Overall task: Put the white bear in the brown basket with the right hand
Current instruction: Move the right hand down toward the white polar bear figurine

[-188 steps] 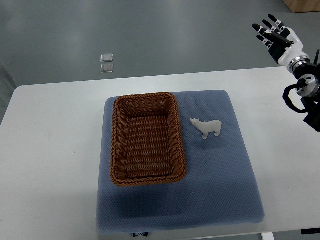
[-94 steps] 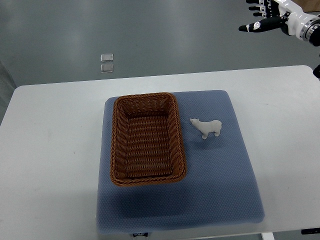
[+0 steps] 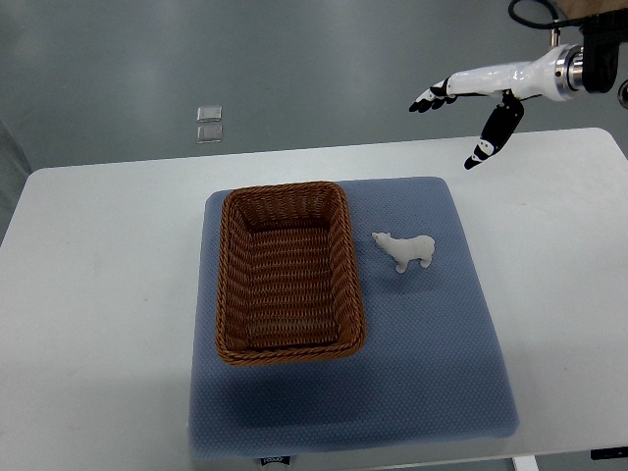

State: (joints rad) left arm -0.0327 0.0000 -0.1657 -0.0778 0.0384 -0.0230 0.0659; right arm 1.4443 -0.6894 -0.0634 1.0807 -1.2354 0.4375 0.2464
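Observation:
Next, my right gripper reaches for the white bear beside the brown basket and closes on the body (image 3: 412,247) of the bear, just behind its head.
A small white bear (image 3: 406,250) stands on the blue mat (image 3: 432,334), just right of the brown wicker basket (image 3: 287,273), apart from it. The basket is empty. My right hand (image 3: 461,113) reaches in from the top right, high above the table's far edge, up and to the right of the bear. Its fingers are spread wide and hold nothing. The left arm does not show.
The mat lies on a white table (image 3: 98,294). Two small clear squares (image 3: 209,123) lie on the grey floor beyond the table's far edge.
My right hand has swung from the upper right corner leftward and down toward the mat, turning so its fingers point left. The bear and basket have not moved.

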